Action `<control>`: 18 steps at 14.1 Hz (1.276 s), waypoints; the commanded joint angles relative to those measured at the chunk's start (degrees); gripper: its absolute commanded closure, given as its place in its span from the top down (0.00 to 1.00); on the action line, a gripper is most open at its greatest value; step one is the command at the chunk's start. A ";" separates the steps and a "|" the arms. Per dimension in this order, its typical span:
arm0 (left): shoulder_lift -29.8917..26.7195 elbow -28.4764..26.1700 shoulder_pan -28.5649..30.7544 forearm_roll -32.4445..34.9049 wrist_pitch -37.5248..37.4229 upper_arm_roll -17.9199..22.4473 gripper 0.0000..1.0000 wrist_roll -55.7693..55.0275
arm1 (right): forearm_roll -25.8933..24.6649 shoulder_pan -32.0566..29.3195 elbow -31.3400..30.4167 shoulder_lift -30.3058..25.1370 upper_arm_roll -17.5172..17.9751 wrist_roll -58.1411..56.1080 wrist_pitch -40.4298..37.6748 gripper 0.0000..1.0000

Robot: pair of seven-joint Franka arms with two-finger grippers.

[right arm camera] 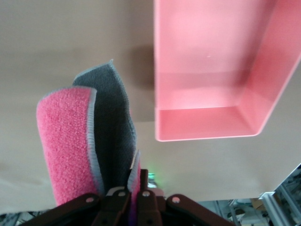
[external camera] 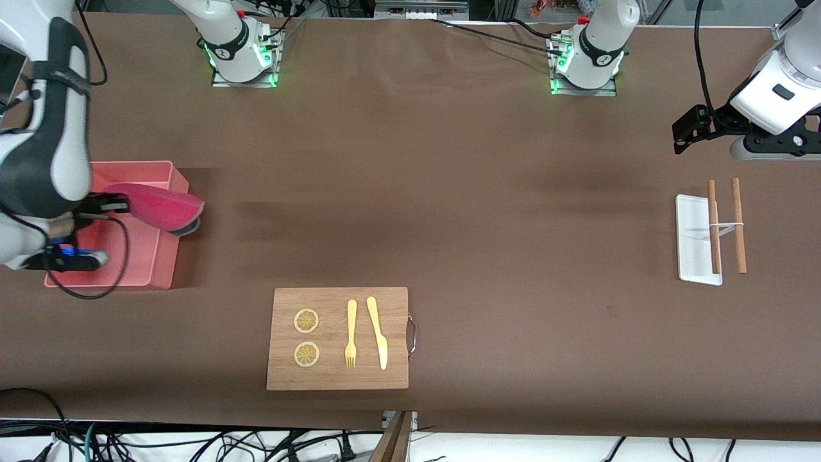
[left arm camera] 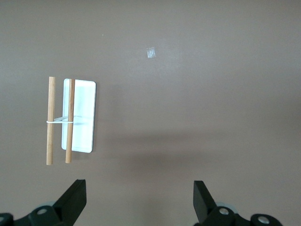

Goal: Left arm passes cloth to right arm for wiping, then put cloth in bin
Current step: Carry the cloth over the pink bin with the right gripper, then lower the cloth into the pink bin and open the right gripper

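Note:
The robot's right gripper will release the crimson-pink cloth inside the pink bin [external camera: 142, 203] [right arm camera: 194, 94], toward the bin's end away from the wooden board. The cloth is now still high above the table, beside the bin.
The crimson-pink cloth [external camera: 160, 205] with a dark grey reverse hangs folded from my right gripper [external camera: 118, 205], which is shut on it. It is in the air over the wall of the pink bin [external camera: 163, 263] that faces the left arm's end of the table. In the right wrist view the cloth [right arm camera: 70, 141] hangs from the shut gripper [right arm camera: 134, 193] beside the empty bin [right arm camera: 207, 113]. My left gripper [external camera: 686, 133] is open and empty, up over the table at the left arm's end; the left wrist view shows its gripper [left arm camera: 139, 186] spread wide above the tabletop, with the white tray and its two wooden sticks at the left.
A wooden board [external camera: 333, 378] near the front camera holds two lemon slices [external camera: 306, 321], a yellow fork [external camera: 351, 333] and a knife [external camera: 377, 330]. A small white tray [external camera: 696, 256] with two banded wooden sticks [external camera: 737, 224] lies under the left arm's end.

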 commanded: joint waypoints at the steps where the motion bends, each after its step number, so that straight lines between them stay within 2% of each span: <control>1: -0.13 0.25 0.16 -0.63 -0.80 0.13 1.00 1.24 | -0.27 -1.00 0.49 -0.06 -5.06 -9.44 -1.28 0.00; 3: -0.13 0.25 0.16 -0.63 -0.80 0.13 1.00 1.24 | -0.19 -1.09 0.32 -0.06 -8.84 -14.19 -1.28 0.00; 5: -0.13 0.25 0.16 -0.63 -0.80 0.13 1.00 1.24 | -0.10 -1.61 -0.12 0.29 -10.61 -17.19 -0.76 0.00; 13: -0.13 0.25 0.16 -0.63 -0.80 0.13 1.00 1.24 | 0.16 -4.07 -11.62 1.17 -10.62 -17.55 8.99 0.00; 18: -0.13 0.25 0.16 -0.63 -0.80 0.13 1.00 1.24 | 2.00 -4.78 -19.80 2.31 -10.53 -17.46 19.18 0.00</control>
